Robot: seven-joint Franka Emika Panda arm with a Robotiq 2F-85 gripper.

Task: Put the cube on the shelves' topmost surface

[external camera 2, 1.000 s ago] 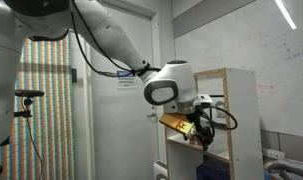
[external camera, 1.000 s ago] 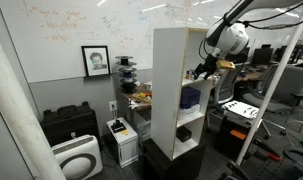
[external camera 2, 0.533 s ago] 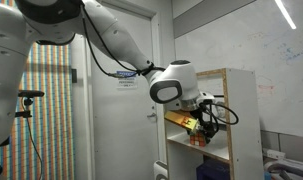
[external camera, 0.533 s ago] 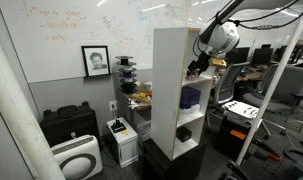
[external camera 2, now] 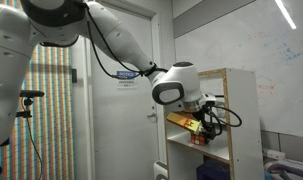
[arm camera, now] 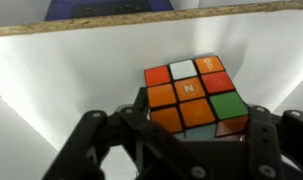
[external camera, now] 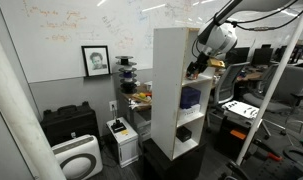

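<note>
I will release the cube on the shelves' flat white top (external camera: 191, 25), near the tall side panel's front edge.
The cube (arm camera: 187, 93), a puzzle cube with orange, red, white and green tiles, rests on the white floor of an upper compartment of the shelves (external camera: 169, 95). In the wrist view my gripper (arm camera: 196, 126) has its dark fingers at the cube's left and right sides, closing on it. In both exterior views the arm reaches into the shelves' open front, with the gripper (external camera: 195, 68) at the upper compartment. A small orange-red patch of the cube (external camera 2: 198, 137) shows below the gripper (external camera 2: 204, 124). The shelves' flat white top (external camera: 177, 29) lies above the gripper.
A dark blue-purple object (external camera: 190, 97) sits one compartment lower and a white box (external camera: 185, 131) below that. The compartment's ceiling board (arm camera: 141, 22) hangs well above the cube. A black cabinet (external camera: 71, 124) and a white appliance (external camera: 77, 158) stand on the floor.
The arm has pushed further into the shelf compartment and the jaws have gone from wide open to partly closed around the cube.
</note>
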